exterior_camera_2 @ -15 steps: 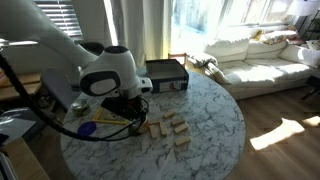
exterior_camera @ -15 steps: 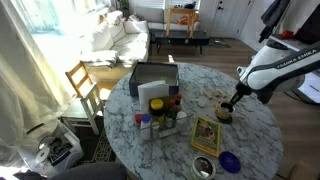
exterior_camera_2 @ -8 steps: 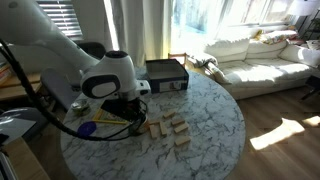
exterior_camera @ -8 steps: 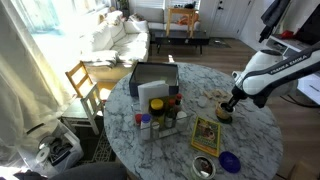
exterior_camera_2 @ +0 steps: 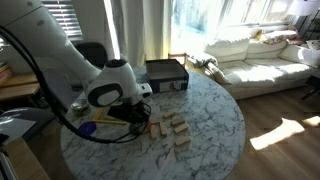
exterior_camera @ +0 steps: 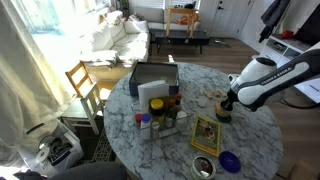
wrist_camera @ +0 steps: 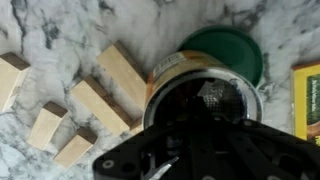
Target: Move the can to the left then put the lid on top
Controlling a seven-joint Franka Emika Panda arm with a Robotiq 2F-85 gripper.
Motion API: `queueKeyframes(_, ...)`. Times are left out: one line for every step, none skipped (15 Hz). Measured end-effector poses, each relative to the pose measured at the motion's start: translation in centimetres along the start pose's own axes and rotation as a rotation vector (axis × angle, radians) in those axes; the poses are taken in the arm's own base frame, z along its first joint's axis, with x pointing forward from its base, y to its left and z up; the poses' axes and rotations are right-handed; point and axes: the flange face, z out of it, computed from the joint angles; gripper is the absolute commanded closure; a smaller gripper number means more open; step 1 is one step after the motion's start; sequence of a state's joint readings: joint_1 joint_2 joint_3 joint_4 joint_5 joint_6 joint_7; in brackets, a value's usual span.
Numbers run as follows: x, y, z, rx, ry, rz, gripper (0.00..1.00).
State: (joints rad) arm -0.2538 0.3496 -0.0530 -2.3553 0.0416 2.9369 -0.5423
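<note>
I should take the can again and shift it toward the wooden blocks (wrist_camera: 118, 82), clear of the green lid, before lifting the lid, because the can crowds the lid's edge.
The can (wrist_camera: 172, 68), short and round with tan and orange sides and a pale rim, stands on the marble table right under my gripper (wrist_camera: 200, 125). The gripper's black body covers its near half. The green lid (wrist_camera: 232, 48) lies flat just behind the can, touching it or nearly so. In an exterior view my gripper (exterior_camera: 227, 101) reaches down onto the can (exterior_camera: 222, 114) near the table's edge. In an exterior view the arm (exterior_camera_2: 110, 92) hides the can. The fingers are lost in dark shadow, so I cannot tell how the jaws stand.
Several wooden blocks (wrist_camera: 105, 90) lie beside the can, also in an exterior view (exterior_camera_2: 170, 130). A yellow-green box (exterior_camera: 206, 135) lies near. A blue-purple disc (exterior_camera: 230, 160) and a silvery tin (exterior_camera: 203, 167) sit at the table's edge. A black box (exterior_camera: 155, 78) and bottles (exterior_camera: 160, 115) stand mid-table.
The arm has swung and leaned lower over the can. The can and lid have not visibly moved.
</note>
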Motion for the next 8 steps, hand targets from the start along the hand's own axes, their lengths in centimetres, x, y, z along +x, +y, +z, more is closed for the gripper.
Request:
queueKeyframes(0.0,0.1,0.2,-0.006,-0.002,-0.007,0.72)
queueKeyframes(0.1,0.2,0.1,-0.011,-0.003,-0.012,0.67)
queueKeyframes(0.1,0.3,0.1,-0.018,-0.005,-0.015,0.58)
queueKeyframes(0.1,0.5,0.1,-0.025,-0.007,-0.016,0.52)
queueKeyframes(0.1,0.8,0.1,-0.031,-0.008,-0.016,0.45)
queueKeyframes(0.1,1.0,0.0,-0.038,-0.01,-0.016,0.42)
queueKeyframes(0.1,1.2,0.0,-0.043,-0.011,-0.015,0.9)
queueKeyframes(0.1,1.3,0.0,-0.048,-0.013,-0.016,0.91)
